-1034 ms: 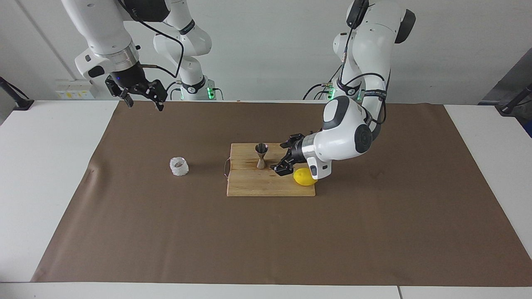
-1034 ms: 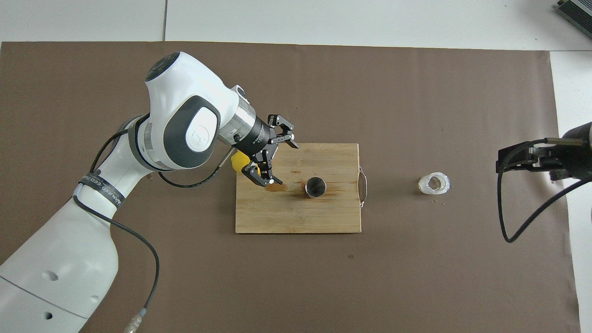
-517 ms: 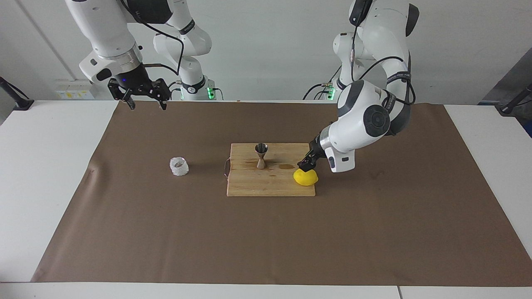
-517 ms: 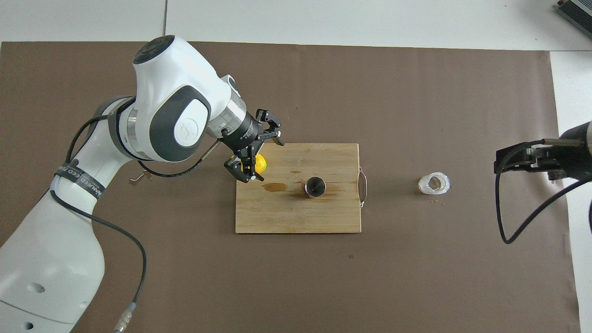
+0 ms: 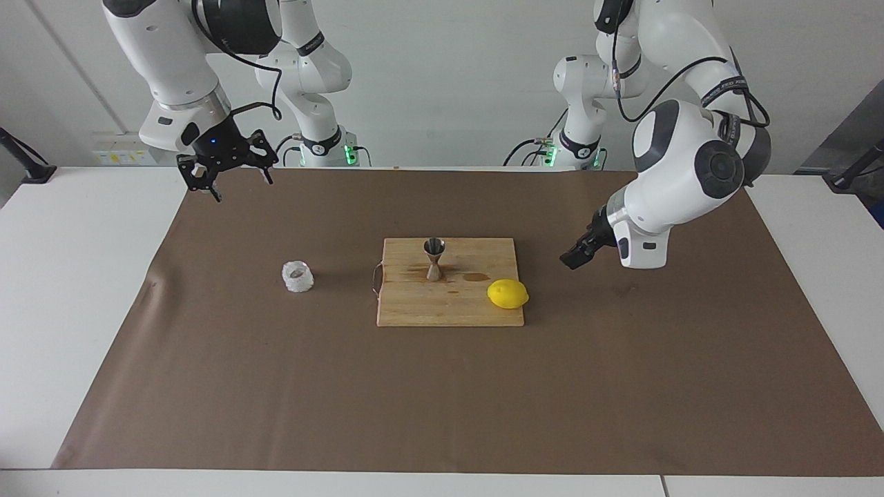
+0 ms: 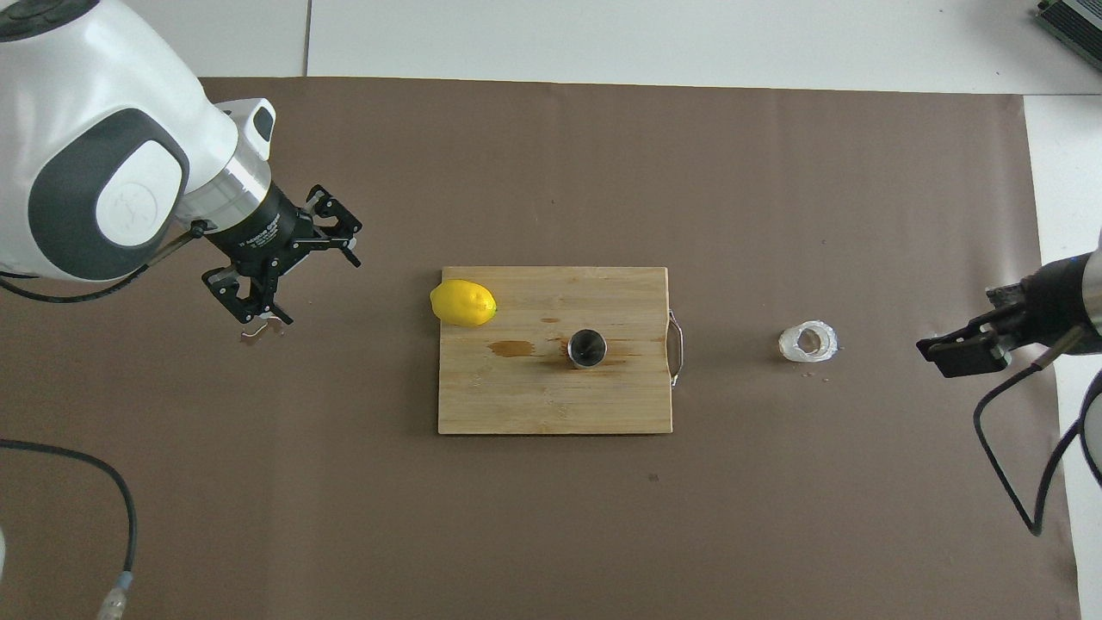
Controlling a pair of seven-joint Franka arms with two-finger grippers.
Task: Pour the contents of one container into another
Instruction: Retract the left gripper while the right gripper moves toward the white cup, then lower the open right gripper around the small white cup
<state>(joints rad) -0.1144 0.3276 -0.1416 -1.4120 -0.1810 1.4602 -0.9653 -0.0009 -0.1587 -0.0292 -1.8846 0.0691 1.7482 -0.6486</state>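
The fingers of my right gripper should close around the sides of the clear faceted cup (image 6: 801, 342), which stands on the brown mat beyond the wire handle of the wooden board.
The clear faceted cup (image 5: 298, 276) (image 6: 808, 342) stands upright on the brown mat, between the wooden board and the right arm's end of the table. A steel hourglass jigger (image 5: 434, 258) (image 6: 587, 349) stands upright on the board (image 5: 449, 312) (image 6: 534, 405), its dark mouth facing up. My left gripper (image 5: 573, 261) (image 6: 318, 291) hangs open and holds nothing, over the mat toward the left arm's end, well clear of the board. At the mat's edge toward the right arm's end, my right gripper (image 5: 240, 188) (image 6: 956, 355) is raised, open and holding nothing.
A yellow lemon (image 5: 507, 294) (image 6: 463, 302) lies on the board's corner toward the left arm. A brown wet stain (image 6: 510, 348) marks the board beside the jigger. The board has a wire handle (image 6: 677, 347) on the cup's side. The brown mat (image 5: 442, 400) covers most of the table.
My left gripper has drawn back from beside the jigger, past the lemon, to over the mat at the left arm's end. The right gripper has shifted slightly and turned.
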